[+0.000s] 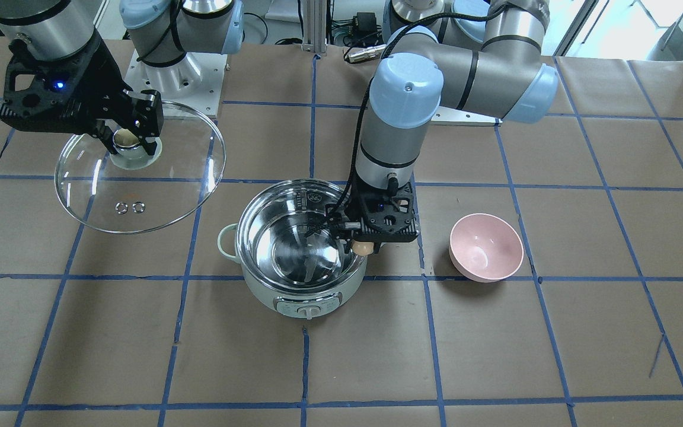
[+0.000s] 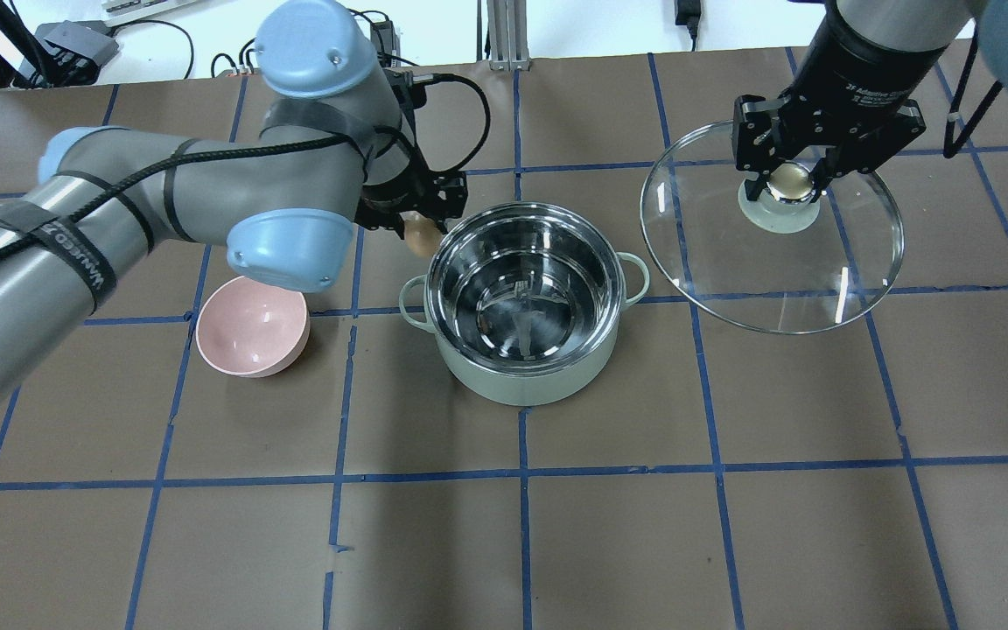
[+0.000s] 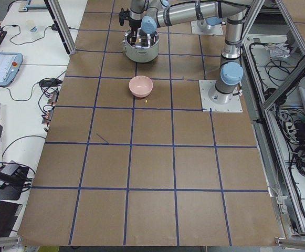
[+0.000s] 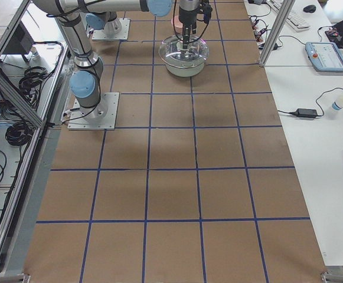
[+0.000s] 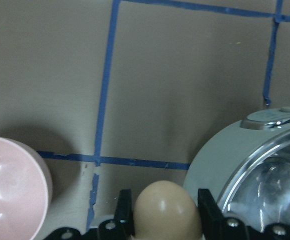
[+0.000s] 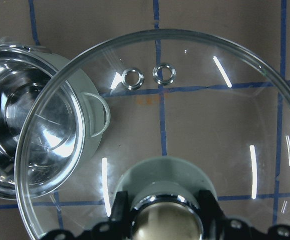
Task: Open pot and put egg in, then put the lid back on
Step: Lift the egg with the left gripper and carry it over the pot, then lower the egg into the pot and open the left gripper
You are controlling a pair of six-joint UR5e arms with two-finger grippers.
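Next, my left gripper releases the brown egg above the pot's steel bottom [image 1: 335, 251], close to the side of the pot that faces the pink bowl.
The pot [image 2: 523, 350] stands open in the table's middle, its steel inside bare; it also shows in the front view [image 1: 294, 284]. My left gripper [image 2: 417, 226] is shut on the brown egg [image 2: 422, 234] and holds it just outside the pot's rim, on the side of the pink bowl. In the left wrist view the egg [image 5: 166, 210] sits between the fingers [image 5: 124, 210], the pot [image 5: 224, 160] at right. My right gripper [image 2: 791, 179] is shut on the knob of the glass lid [image 2: 775, 262], held in the air beside the pot. The lid [image 6: 194, 125] fills the right wrist view.
A pink bowl [image 2: 252, 325] sits on the table on my left side of the pot, seen also in the front view [image 1: 486, 247]. Brown paper with blue tape lines covers the table [image 2: 521, 525]. The arm bases stand at the back.
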